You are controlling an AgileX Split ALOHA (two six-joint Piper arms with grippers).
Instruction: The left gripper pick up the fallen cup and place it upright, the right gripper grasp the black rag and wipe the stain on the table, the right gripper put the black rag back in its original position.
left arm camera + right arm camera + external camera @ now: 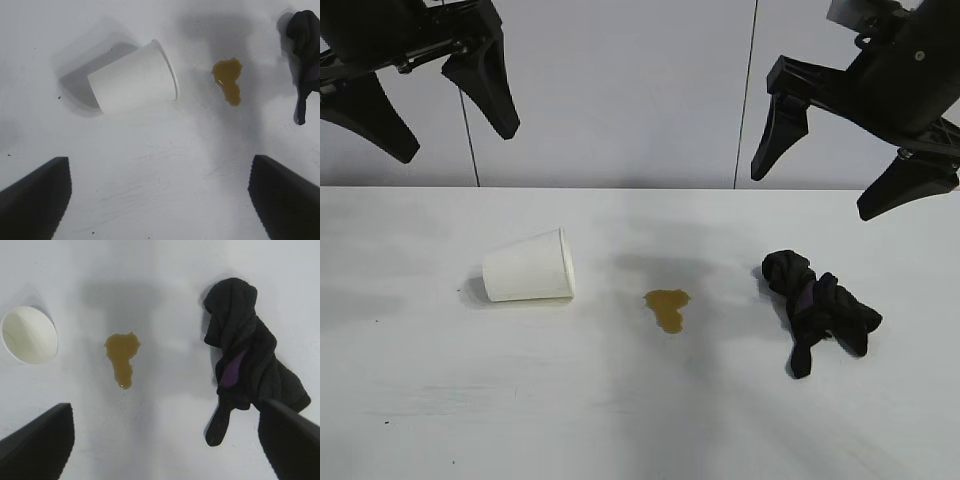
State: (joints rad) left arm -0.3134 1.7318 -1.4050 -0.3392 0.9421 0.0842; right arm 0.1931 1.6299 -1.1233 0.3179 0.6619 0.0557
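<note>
I should close my left gripper on the middle of the body (528, 268) (132, 82) of the fallen cup, between the rim and the bottom of the cup.
A white paper cup (529, 267) lies on its side on the white table (440, 400), left of centre, its rim toward the stain; it shows too in the left wrist view as the cup (134, 78). The yellowish-brown stain (667, 306) sits mid-table. To its right lies the bunched black rag (818, 308), with a purple hint. My left gripper (455, 145) hangs high above the table's back left, open and empty. My right gripper (815, 195) hovers open above the rag, holding nothing. The right wrist view shows the stain (122, 357), the rag (245, 360) and the cup's mouth (29, 335).
A pale wall (620, 90) with vertical seams stands behind the table. The table's front half (620, 430) is bare white surface.
</note>
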